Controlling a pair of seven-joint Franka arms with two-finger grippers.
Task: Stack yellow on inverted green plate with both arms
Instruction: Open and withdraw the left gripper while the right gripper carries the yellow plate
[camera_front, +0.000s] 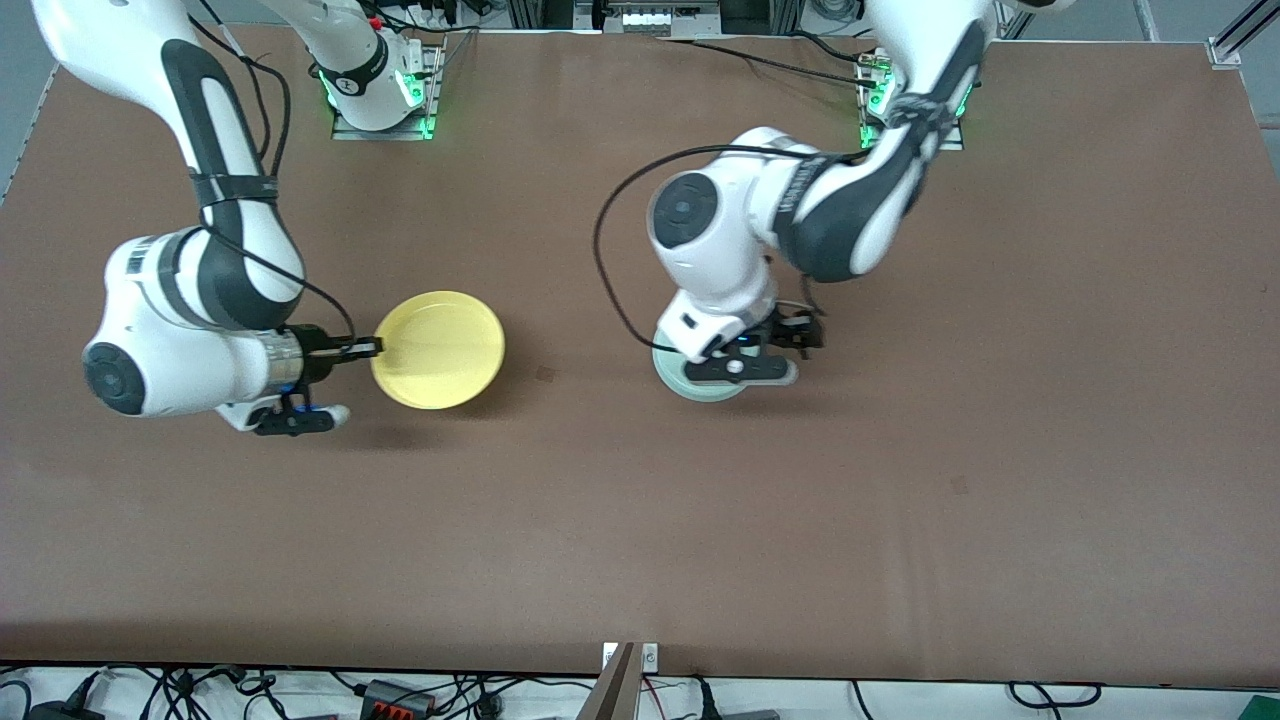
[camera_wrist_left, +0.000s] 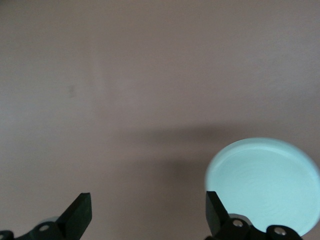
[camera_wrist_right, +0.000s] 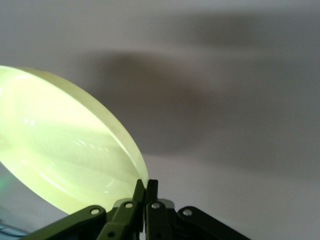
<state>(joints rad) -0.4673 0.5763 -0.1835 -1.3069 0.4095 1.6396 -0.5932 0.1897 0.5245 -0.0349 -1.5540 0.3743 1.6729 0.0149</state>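
Note:
The robot's right gripper will release the yellow plate on the upturned green plate (camera_front: 707, 343) under the left gripper.
The yellow plate (camera_front: 440, 350) is held by its rim, tilted, a little above the table toward the right arm's end, with its shadow beneath it. My right gripper (camera_front: 375, 347) is shut on that rim, and the pinch shows in the right wrist view (camera_wrist_right: 148, 184) with the yellow plate (camera_wrist_right: 65, 145) filling one side. The pale green plate (camera_front: 680, 382) lies on the table near the middle, seemingly bottom up, mostly hidden under my left hand. My left gripper (camera_front: 742, 352) hovers over it, open and empty. In the left wrist view the left gripper (camera_wrist_left: 148, 200) is spread wide, with the green plate (camera_wrist_left: 265, 185) beside one finger.
The brown table (camera_front: 900, 480) is bare around both plates. The arm bases (camera_front: 380, 95) stand along the table edge farthest from the front camera. A black cable (camera_front: 610, 230) loops off the left arm above the table.

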